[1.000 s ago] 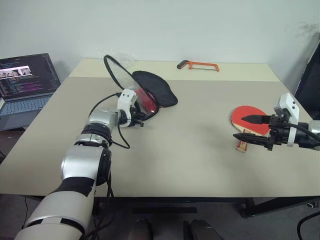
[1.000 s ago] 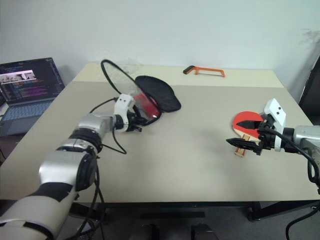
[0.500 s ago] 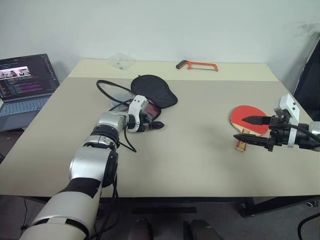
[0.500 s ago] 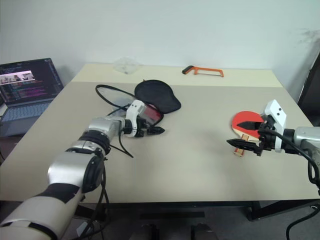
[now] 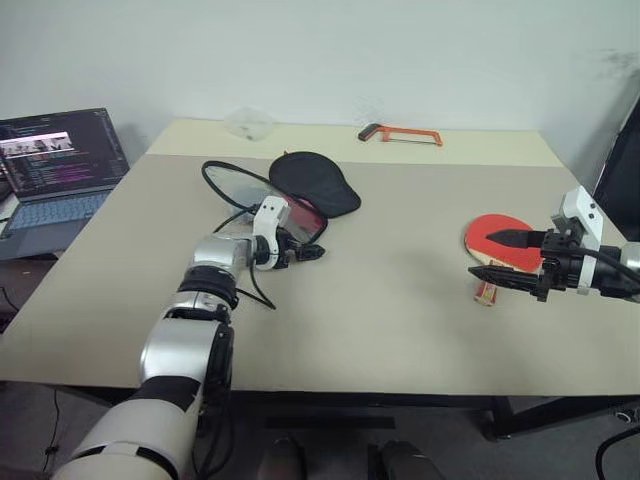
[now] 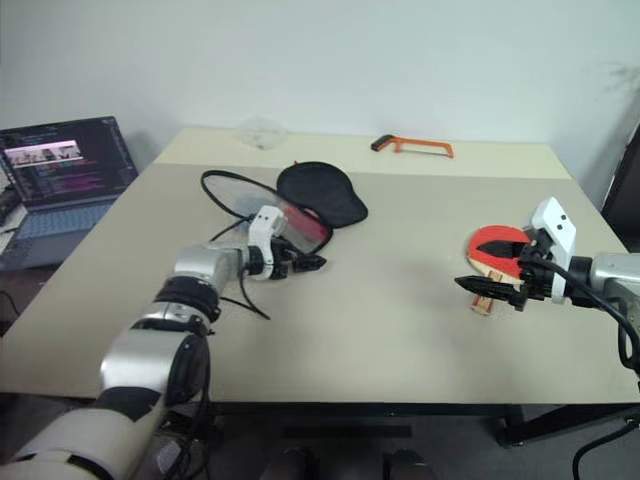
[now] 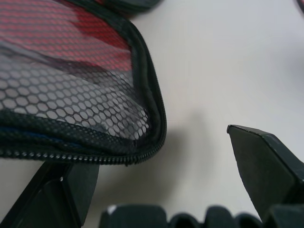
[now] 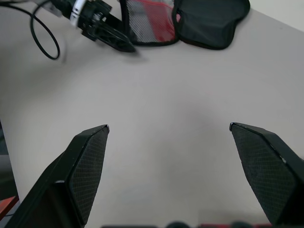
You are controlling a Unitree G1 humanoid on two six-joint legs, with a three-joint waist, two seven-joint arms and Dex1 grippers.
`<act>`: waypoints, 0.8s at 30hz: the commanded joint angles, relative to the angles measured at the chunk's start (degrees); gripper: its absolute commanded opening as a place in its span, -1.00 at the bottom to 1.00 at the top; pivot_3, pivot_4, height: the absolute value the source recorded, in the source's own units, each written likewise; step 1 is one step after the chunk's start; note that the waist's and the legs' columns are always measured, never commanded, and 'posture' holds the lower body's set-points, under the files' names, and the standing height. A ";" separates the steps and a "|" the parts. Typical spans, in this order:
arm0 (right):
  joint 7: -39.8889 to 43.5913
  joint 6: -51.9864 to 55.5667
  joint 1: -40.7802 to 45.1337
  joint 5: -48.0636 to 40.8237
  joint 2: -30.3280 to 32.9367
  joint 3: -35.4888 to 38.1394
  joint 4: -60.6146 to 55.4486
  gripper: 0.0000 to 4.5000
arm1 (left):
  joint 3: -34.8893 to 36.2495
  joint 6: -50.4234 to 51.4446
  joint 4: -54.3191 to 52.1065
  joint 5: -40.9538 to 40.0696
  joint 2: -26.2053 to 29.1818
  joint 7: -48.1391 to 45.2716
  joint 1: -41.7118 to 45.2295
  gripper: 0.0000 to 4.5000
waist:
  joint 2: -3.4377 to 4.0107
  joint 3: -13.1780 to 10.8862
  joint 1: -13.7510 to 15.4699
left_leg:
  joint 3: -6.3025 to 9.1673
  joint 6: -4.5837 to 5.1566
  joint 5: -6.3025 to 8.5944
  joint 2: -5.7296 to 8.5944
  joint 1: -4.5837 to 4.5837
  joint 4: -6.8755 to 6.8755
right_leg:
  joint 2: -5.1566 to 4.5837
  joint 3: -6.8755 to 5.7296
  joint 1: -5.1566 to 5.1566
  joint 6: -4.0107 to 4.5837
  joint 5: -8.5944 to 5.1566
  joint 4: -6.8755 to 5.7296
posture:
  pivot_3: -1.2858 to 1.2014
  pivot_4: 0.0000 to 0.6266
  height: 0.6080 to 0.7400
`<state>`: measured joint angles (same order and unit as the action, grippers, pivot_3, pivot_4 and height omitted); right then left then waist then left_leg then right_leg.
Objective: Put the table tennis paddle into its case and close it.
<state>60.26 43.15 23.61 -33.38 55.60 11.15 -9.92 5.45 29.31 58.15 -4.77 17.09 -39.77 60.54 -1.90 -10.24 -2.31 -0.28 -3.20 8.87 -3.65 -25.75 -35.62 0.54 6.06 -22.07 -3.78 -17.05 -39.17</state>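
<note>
The case is far from the paddle and my right gripper, so I will grip the mesh half's near corner (image 5: 317,231) with my left gripper and drag the case toward the paddle.
The case lies unzipped and spread flat at the table's back left, its black half (image 5: 312,182) toward the back and its red-and-mesh half (image 5: 245,188) nearer me. My left gripper (image 5: 305,254) rests low beside the mesh half's near edge, open; in the left wrist view the zip edge (image 7: 142,118) lies just past one finger, with bare table between the two. The table tennis paddle (image 5: 500,238) lies red face up at the right, its wooden handle (image 5: 486,292) pointing toward me. My right gripper (image 5: 480,254) hovers above it, open and holding nothing.
An open laptop (image 5: 60,165) sits on a stand off the table's left side. An orange hacksaw (image 5: 400,133) and a crumpled clear plastic piece (image 5: 248,122) lie along the far edge. A black cable (image 5: 250,292) loops from my left wrist onto the table.
My left gripper has opened and let go of the case's mesh half, which has dropped from upright to flat on the table. The left hand has sunk and shifted right. The right arm has stayed still.
</note>
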 commanded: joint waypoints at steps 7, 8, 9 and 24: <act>0.40 -0.39 1.08 -0.92 0.36 1.09 -0.66 1.00 | 4.86 -2.71 -1.22 -2.79 -2.45 15.86 -0.46 0.98 | 0.01 0.01 -0.53 | 0.12 0.22 -0.15 0.00 0.00 -0.31 | 0.01 -0.07 0.09 -0.12 0.46 -0.03 | 0.03 -0.52 1.00; 0.42 -0.39 1.11 -0.92 0.36 1.08 -0.65 1.00 | 5.45 -3.18 -0.97 -3.24 -2.37 16.70 0.13 0.98 | 0.01 0.01 -0.78 | 0.13 0.25 -0.16 0.00 0.00 -0.31 | 0.01 -0.07 0.08 -0.12 0.51 -0.03 | 0.03 -0.52 1.00; 0.45 -0.38 1.12 -0.94 0.37 1.07 -0.67 1.00 | 6.27 -4.02 -0.83 -3.80 -2.30 17.44 0.89 0.98 | 0.01 0.01 -0.96 | 0.13 0.26 -0.17 0.01 0.01 -0.31 | 0.01 -0.06 0.08 -0.13 0.54 -0.04 | 0.03 -0.52 1.00; 0.51 -0.29 1.13 -1.01 0.04 0.95 -1.29 1.00 | 8.60 -5.00 -0.01 -7.39 -4.20 17.20 4.18 0.27 | 0.01 0.00 -0.59 | 0.14 0.26 -0.19 0.04 -0.22 -0.05 | 0.01 -0.12 -0.06 -0.03 0.41 0.16 | 0.03 -0.52 1.00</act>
<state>60.77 43.14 23.69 -33.38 55.37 11.12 -9.92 14.26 24.63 58.91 -11.82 12.95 -22.84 64.08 -1.88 -10.23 -2.90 -0.15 -2.94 8.69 -3.61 -25.97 -35.66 0.55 5.94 -22.14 -3.81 -16.64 -39.01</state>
